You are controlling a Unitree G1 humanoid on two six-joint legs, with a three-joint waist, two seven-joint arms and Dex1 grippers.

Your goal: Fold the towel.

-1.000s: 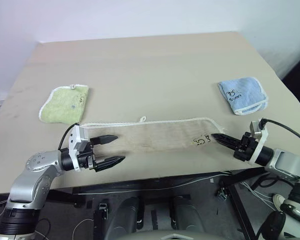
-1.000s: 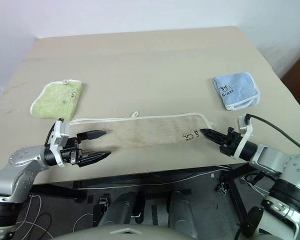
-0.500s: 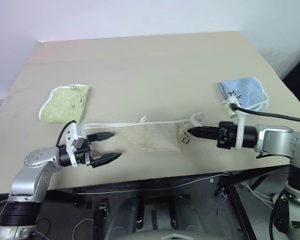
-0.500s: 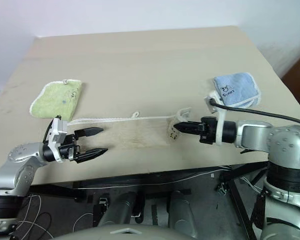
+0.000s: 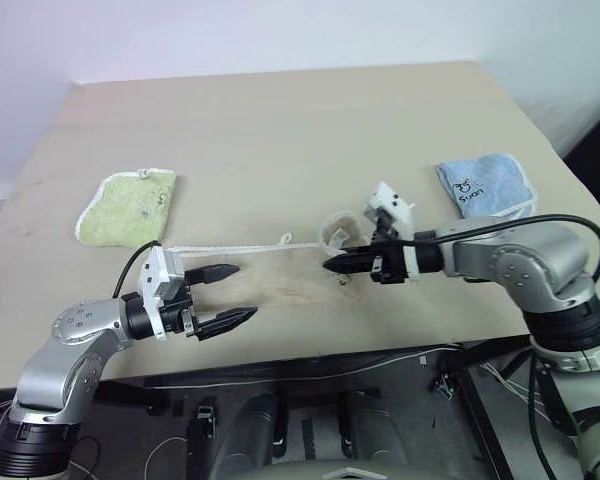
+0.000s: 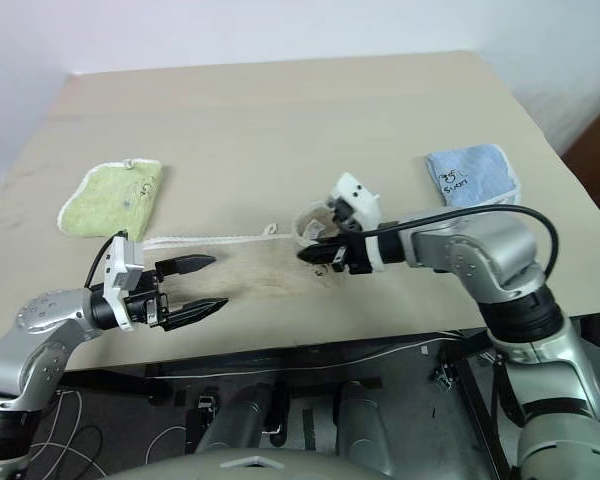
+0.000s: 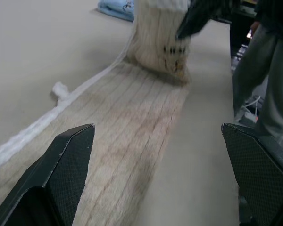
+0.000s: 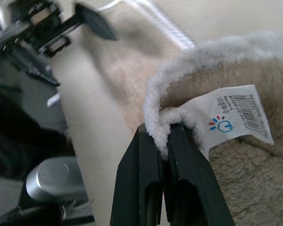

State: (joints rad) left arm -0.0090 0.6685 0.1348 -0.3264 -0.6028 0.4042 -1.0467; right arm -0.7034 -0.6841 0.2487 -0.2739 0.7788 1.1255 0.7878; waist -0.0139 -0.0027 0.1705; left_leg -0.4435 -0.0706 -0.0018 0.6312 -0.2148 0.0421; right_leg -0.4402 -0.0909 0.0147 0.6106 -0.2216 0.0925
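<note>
Next, I open my right gripper to let go of the towel's raised edge on the flat beige cloth (image 5: 263, 271) (image 8: 134, 54) just beyond the fingertips of my left gripper.
The beige towel (image 5: 280, 278) lies lengthwise along the table's front edge. Its right end is lifted and curled back toward the left over the flat part. My right gripper (image 5: 330, 266) is shut on that raised edge. In the right wrist view its fingers (image 8: 151, 155) pinch the fluffy hem beside a white label (image 8: 226, 115). My left gripper (image 5: 238, 294) is open at the towel's left end and holds nothing. Its two fingers (image 7: 70, 160) stand wide apart over the ribbed cloth (image 7: 132, 122), facing the raised fold.
A small light-green folded cloth (image 5: 130, 205) lies at the left of the table (image 5: 280, 130). A small light-blue folded cloth (image 5: 485, 187) lies at the right. The towel runs close to the table's front edge (image 5: 310, 355).
My right gripper has carried the towel's right end up and to the left, curling it over the flat part. The left gripper has stayed open in place.
</note>
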